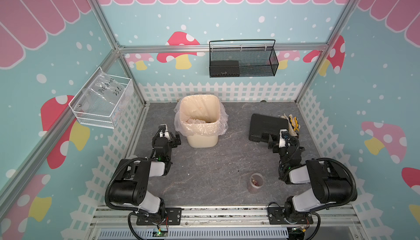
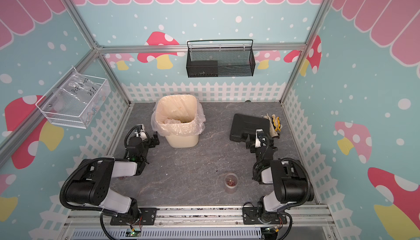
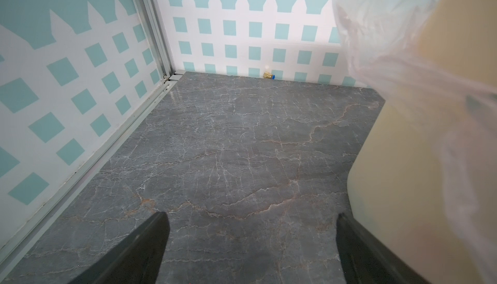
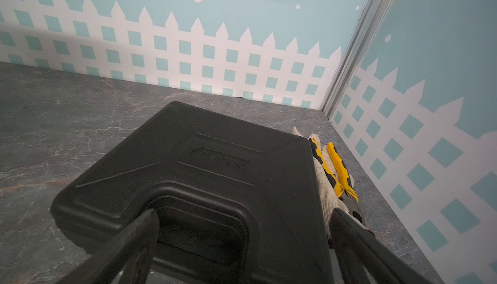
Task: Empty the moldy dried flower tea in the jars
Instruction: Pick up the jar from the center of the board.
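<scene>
The clear jar is next for my right gripper. It should close around its sides (image 1: 256, 180) just below the jar's rim, above the dried flower tea.
In both top views one clear jar (image 1: 256, 183) (image 2: 231, 183) stands upright and uncovered on the grey tabletop, front right, close to the right arm's base. A small clump of reddish-brown dried flower tea (image 1: 256, 180) (image 2: 230, 182) lies in its bottom. My left gripper (image 1: 170, 135) (image 3: 251, 223) is open and empty, low over the table, just left of the cream bin (image 1: 202, 140) (image 3: 403, 161). My right gripper (image 1: 280, 136) (image 4: 243, 223) is open over the near edge of a black case (image 1: 264, 123) (image 4: 215, 161) and holds nothing. Both grippers are far from the jar.
The lined bin (image 2: 181, 140) stands at back centre with crumpled scraps inside. White gloves with yellow pliers (image 1: 292, 123) (image 4: 330, 167) lie right of the case. A black mesh basket (image 1: 243, 61) hangs on the back wall, a white wire basket (image 1: 102, 100) on the left wall.
</scene>
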### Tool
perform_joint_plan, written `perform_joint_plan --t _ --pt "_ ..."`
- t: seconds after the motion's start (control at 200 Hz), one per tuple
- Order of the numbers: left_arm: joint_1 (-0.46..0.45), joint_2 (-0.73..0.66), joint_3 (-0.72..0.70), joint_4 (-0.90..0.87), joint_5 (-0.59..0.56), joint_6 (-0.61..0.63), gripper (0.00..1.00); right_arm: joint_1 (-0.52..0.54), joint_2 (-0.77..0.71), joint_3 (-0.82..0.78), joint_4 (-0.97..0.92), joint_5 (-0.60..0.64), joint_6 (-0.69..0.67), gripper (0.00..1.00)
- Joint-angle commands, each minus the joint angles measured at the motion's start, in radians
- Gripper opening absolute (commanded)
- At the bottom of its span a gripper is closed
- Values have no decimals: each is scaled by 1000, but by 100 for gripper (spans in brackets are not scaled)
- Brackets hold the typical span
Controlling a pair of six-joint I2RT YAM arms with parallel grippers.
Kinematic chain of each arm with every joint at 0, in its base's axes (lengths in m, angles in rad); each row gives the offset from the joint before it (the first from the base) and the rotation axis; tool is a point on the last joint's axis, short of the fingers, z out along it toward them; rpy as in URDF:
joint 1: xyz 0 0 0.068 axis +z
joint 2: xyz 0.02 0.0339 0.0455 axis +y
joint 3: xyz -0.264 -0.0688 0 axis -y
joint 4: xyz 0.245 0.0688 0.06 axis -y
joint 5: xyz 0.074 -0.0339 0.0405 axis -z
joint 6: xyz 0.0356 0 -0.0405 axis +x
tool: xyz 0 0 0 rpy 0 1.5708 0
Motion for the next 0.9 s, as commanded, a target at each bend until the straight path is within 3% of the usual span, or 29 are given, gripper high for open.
perform_joint_plan --t 0.0,0.225,0.35,0.55,0.675,0.775,0.896 --pt "4 6 18 -14 -3 10 100 -5 0 2 12 -5 -11 100" --pt "3 -58 -40 45 1 12 99 -5 -19 -14 28 9 -4 100" --pt "-5 -216 -101 9 -23 4 99 -3 -214 -55 -55 49 9 99" --pt "-55 -595 -46 -462 -119 -129 99 -3 -628 73 -586 0 85 99" --pt "-101 -782 1 -703 -120 -251 99 -3 -815 177 -876 -76 157 97" --pt "-125 -872 58 -867 -44 -352 99 -2 -888 280 -1096 -165 219 94" --pt "-156 -932 106 -970 95 -445 98 -2 -877 429 -1356 -331 234 94"
